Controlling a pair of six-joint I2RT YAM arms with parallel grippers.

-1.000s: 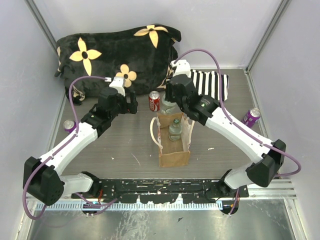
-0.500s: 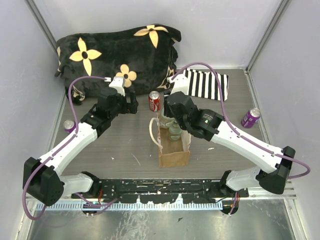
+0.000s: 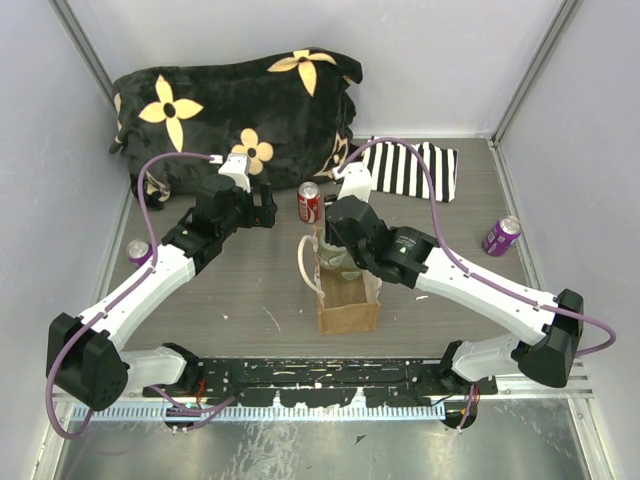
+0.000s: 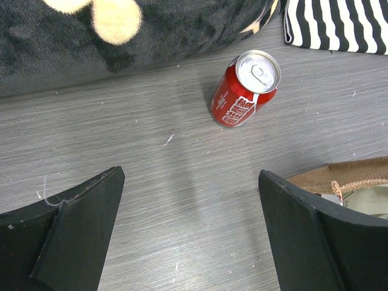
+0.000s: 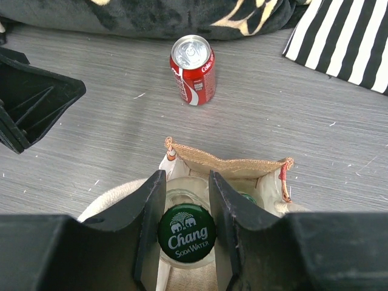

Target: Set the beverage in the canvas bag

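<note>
I should release the Chang soda water bottle from my right gripper inside the canvas bag [image 3: 328, 279] [image 5: 189, 211], against the side of the bag nearest my left gripper.
The tan canvas bag [image 3: 348, 296] stands open mid-table with pale loop handles. My right gripper [image 5: 186, 233] is shut on a clear glass Chang soda water bottle with a green cap [image 5: 186, 235], held upright in the bag's far end [image 5: 227, 165]. In the top view the bottle [image 3: 345, 262] sits under the right wrist [image 3: 352, 225]. My left gripper [image 4: 188, 242] is open and empty above bare table, left of the bag's corner [image 4: 351, 176]; in the top view it [image 3: 262, 208] is left of a red cola can [image 3: 309, 203].
The red cola can [image 4: 245, 88] stands behind the bag, also in the right wrist view [image 5: 193, 70]. A purple can [image 3: 502, 234] stands at right, another [image 3: 138, 252] at left. A black flowered blanket [image 3: 230, 110] and a striped cloth [image 3: 415, 170] lie at the back.
My right arm has moved toward the front and slightly down, carrying the bottle with it. The left arm has not moved.
</note>
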